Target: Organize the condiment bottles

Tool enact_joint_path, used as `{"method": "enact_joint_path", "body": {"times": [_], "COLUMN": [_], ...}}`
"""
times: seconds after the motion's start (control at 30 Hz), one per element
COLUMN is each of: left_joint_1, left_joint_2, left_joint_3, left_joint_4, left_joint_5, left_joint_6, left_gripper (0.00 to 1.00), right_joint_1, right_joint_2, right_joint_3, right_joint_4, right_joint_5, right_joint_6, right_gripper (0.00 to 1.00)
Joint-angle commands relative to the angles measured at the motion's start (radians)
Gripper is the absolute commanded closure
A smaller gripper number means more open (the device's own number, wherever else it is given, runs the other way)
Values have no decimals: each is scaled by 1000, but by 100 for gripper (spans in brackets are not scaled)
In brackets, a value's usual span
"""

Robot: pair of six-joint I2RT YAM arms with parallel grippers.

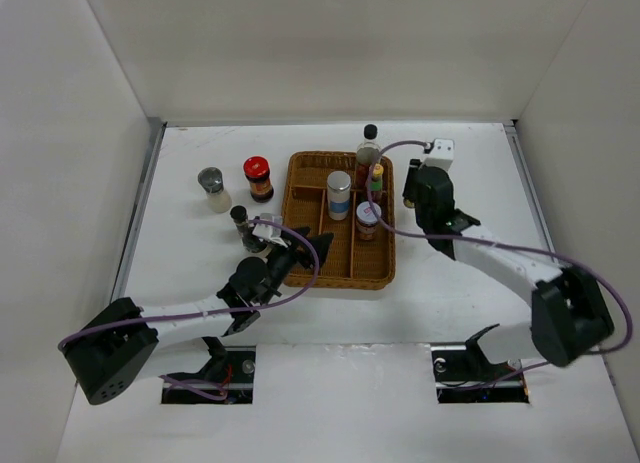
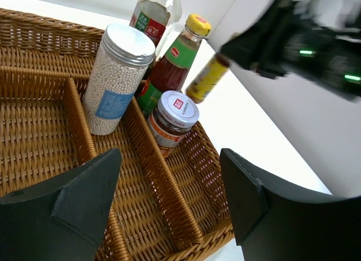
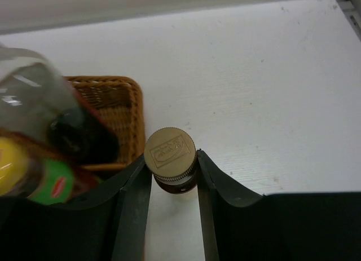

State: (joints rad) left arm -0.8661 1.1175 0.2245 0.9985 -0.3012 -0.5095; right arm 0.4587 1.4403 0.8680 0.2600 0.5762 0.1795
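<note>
My right hand should set the small tan-capped bottle in the wicker tray (image 1: pixel 370 255), just in front of the white-lidded jar.
My right gripper (image 3: pixel 172 169) is shut on a slim gold-capped sauce bottle (image 3: pixel 170 154) and holds it tilted just right of the wicker tray's right rim (image 1: pixel 392 245). The bottle also shows in the top view (image 1: pixel 411 183) and in the left wrist view (image 2: pixel 206 78). In the tray stand a black-capped clear bottle (image 1: pixel 369 143), a silver-capped jar of white beads (image 1: pixel 339 194), a yellow-capped sauce bottle (image 1: pixel 376 179) and a small white-lidded jar (image 1: pixel 368 221). My left gripper (image 1: pixel 316 249) is open and empty over the tray's near left part.
Left of the tray stand a dark-capped shaker (image 1: pixel 212 188), a red-lidded dark jar (image 1: pixel 258 178) and a small dark-topped shaker (image 1: pixel 243 226) close to my left wrist. White walls enclose the table on three sides.
</note>
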Motion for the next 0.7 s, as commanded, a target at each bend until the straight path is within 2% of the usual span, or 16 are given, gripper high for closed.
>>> {"method": "enact_joint_path", "body": {"times": [0.0, 0.13, 0.27, 0.43, 0.67], "left_joint_1": [-4, -4, -1, -7, 0], "left_joint_2": [-27, -28, -41, -36, -19], "left_joint_3": [18, 18, 16, 19, 39], "left_joint_4": [49, 46, 43, 43, 11], "left_joint_5": [14, 14, 4, 1, -24], "left_joint_6": [-9, -11, -7, 0, 20], "left_gripper": [30, 30, 30, 30, 31], "right_joint_1": [74, 178, 296, 419, 473], "right_joint_2": [-214, -378, -471, -460, -365], "right_joint_3": [-29, -95, -145, -155, -201], "right_joint_4": [41, -66, -122, -120, -24], "right_joint_5": [73, 74, 82, 94, 91], "right_joint_6": [5, 52, 109, 153, 181], "right_gripper": [72, 72, 72, 72, 72]}}
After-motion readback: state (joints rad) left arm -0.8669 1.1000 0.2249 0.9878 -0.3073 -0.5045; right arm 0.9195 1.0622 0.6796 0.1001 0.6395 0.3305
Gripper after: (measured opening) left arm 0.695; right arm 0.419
